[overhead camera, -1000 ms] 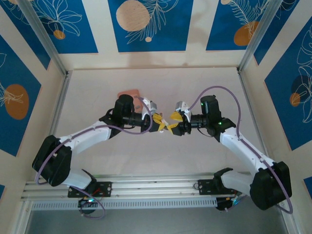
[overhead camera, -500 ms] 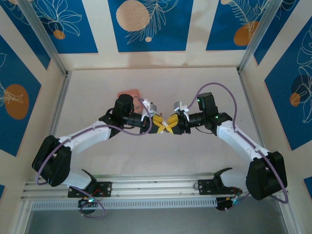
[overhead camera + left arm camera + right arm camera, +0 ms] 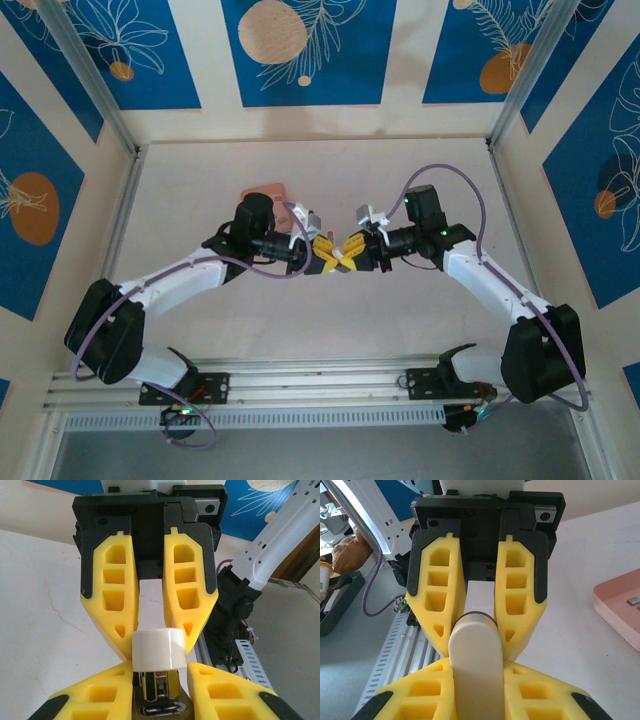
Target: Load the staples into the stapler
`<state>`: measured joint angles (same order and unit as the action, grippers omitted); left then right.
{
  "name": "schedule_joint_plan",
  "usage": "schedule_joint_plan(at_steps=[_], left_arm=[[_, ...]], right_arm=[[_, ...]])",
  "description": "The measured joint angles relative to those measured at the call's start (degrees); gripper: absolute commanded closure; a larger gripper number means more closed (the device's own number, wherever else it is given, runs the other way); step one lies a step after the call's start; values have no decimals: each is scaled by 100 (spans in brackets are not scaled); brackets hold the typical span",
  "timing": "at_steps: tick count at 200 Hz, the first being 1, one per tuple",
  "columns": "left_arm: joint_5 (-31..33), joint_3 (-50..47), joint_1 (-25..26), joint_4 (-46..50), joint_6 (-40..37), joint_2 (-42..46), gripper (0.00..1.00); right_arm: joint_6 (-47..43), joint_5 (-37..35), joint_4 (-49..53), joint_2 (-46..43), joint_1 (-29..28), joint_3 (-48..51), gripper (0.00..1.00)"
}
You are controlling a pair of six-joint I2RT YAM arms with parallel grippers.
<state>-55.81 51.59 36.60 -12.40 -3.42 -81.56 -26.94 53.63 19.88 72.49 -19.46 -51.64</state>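
Observation:
My left gripper's tips overlap the white end's lower edge, so my left gripper will retake only the brown base [image 3: 162, 709] before my right gripper opens the stapler.
The stapler [image 3: 159, 652] hangs in the air above the table's middle, held from both sides. In the left wrist view my left gripper [image 3: 159, 639] is shut on its dark brown end, and dark and yellow inner metal parts show below the white rounded end. In the right wrist view my right gripper [image 3: 476, 635] is shut on the cream body of the stapler [image 3: 476, 680]. From above, the left gripper [image 3: 328, 254] and the right gripper [image 3: 350, 252] meet tip to tip. Two small grey pieces lie in the salmon-pink tray [image 3: 615, 611].
The pink tray [image 3: 268, 191] lies on the table behind my left wrist. An aluminium rail [image 3: 320, 385] runs along the near edge by the arm bases. Framed walls close in the table on the left, right and back.
My right gripper has moved left toward the left gripper and closed onto the stapler. The left gripper has stayed where it was, still gripping.

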Motion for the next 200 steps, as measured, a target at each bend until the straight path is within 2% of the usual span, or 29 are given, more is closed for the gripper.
schedule_joint_plan(at_steps=[26, 46, 71, 106, 129, 156, 174, 200], left_arm=[[149, 0, 0, -2, -2, 55, 57], [273, 0, 0, 7, -4, 63, 51], [343, 0, 0, 0, -17, 92, 51], [337, 0, 0, -31, -13, 160, 59], [334, -17, 0, -87, -4, 177, 53], [334, -76, 0, -144, 7, 181, 52], [337, -96, 0, -162, 4, 181, 55], [334, -98, 0, -173, 0, 181, 66]], right_arm=[[57, -20, -72, -68, 17, 2, 86], [118, -24, -133, -118, 37, 4, 86], [205, -26, -278, -160, 37, 70, 86], [341, -50, -437, -184, 37, 153, 86], [415, -68, -575, -190, 37, 164, 87], [503, -70, -684, -201, 37, 184, 86], [531, -68, -721, -234, 37, 190, 86], [564, -68, -782, -282, 37, 190, 86]])
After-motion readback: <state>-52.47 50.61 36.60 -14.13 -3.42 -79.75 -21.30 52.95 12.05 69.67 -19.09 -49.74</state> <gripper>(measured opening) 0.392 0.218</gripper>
